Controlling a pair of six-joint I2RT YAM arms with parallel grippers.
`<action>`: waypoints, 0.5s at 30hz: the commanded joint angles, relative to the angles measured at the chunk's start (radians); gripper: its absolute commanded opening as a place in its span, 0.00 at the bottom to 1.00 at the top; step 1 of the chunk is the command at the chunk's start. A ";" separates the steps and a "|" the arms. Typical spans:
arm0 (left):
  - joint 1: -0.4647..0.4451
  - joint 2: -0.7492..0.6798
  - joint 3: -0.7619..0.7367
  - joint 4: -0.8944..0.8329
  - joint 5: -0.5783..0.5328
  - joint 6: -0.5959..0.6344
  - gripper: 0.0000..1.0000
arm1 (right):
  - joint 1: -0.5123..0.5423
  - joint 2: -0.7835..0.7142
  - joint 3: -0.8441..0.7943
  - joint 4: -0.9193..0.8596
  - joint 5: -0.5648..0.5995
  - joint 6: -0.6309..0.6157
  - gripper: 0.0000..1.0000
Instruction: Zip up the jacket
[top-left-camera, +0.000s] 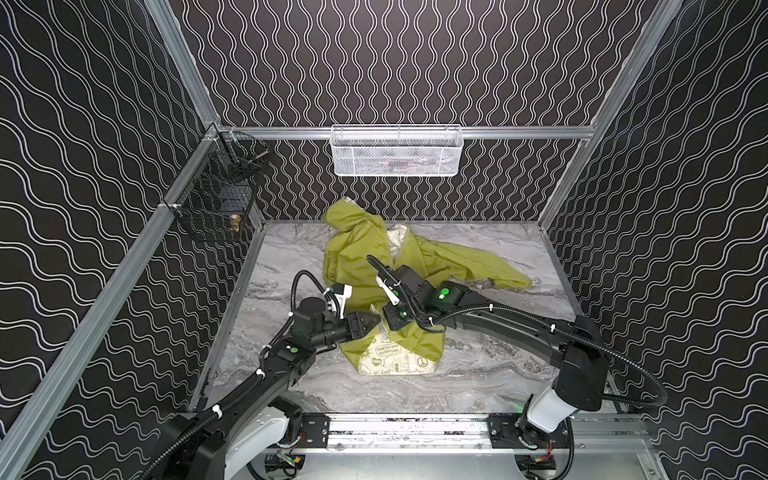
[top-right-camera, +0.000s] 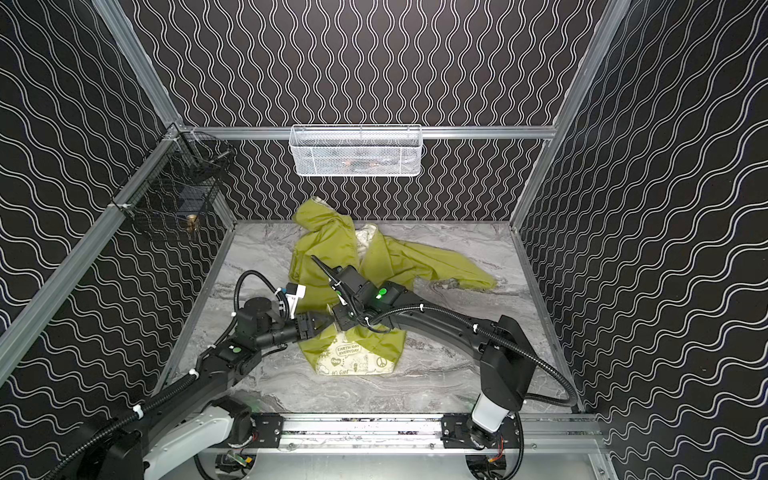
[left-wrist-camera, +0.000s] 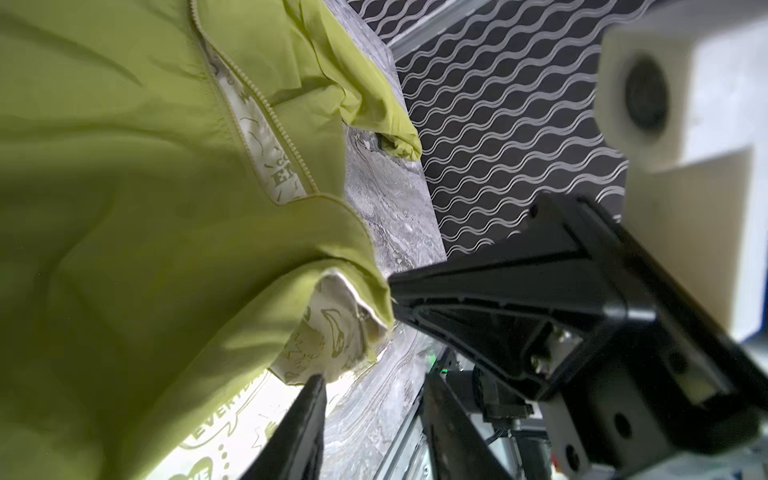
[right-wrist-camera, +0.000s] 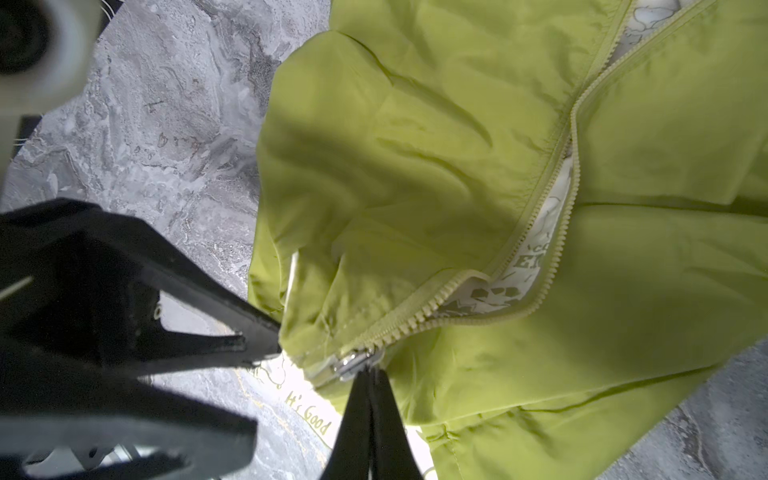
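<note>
The hem beside the zipper pull folds loose beyond the left gripper's open fingers, so the robot's left gripper needs to move in and pinch the hem's edge (left-wrist-camera: 369, 310) before zipping.
The lime-green jacket (top-left-camera: 357, 257) (top-right-camera: 328, 253) lies crumpled on the marble table, hood towards the back wall and cream printed lining showing at the near hem. Its pale zipper (right-wrist-camera: 552, 199) gapes apart above the hem, with lining visible between the two rows of teeth. My right gripper (right-wrist-camera: 370, 372) is shut on the metal zipper pull (right-wrist-camera: 353, 365) at the bottom hem. My left gripper (left-wrist-camera: 374, 380) stands open right beside it, one fingertip (right-wrist-camera: 272, 338) touching the hem edge and only table showing between its fingers. In both top views the two grippers meet over the hem (top-left-camera: 380, 322).
A white mesh basket (top-left-camera: 395, 151) hangs on the back wall. Black wire baskets (top-left-camera: 216, 199) hang on the left wall. An aluminium rail (top-left-camera: 407, 428) carrying both arm bases runs along the table's front edge. Bare marble table (top-left-camera: 498, 374) lies to the right of the jacket.
</note>
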 joint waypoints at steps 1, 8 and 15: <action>-0.036 0.008 -0.002 0.015 -0.039 0.084 0.43 | 0.001 -0.002 0.004 0.025 -0.008 -0.008 0.00; -0.147 0.048 -0.006 0.033 -0.174 0.139 0.40 | -0.001 0.000 0.002 0.026 -0.016 -0.007 0.00; -0.151 0.076 -0.031 0.098 -0.235 0.140 0.38 | -0.001 -0.002 -0.001 0.030 -0.024 -0.005 0.00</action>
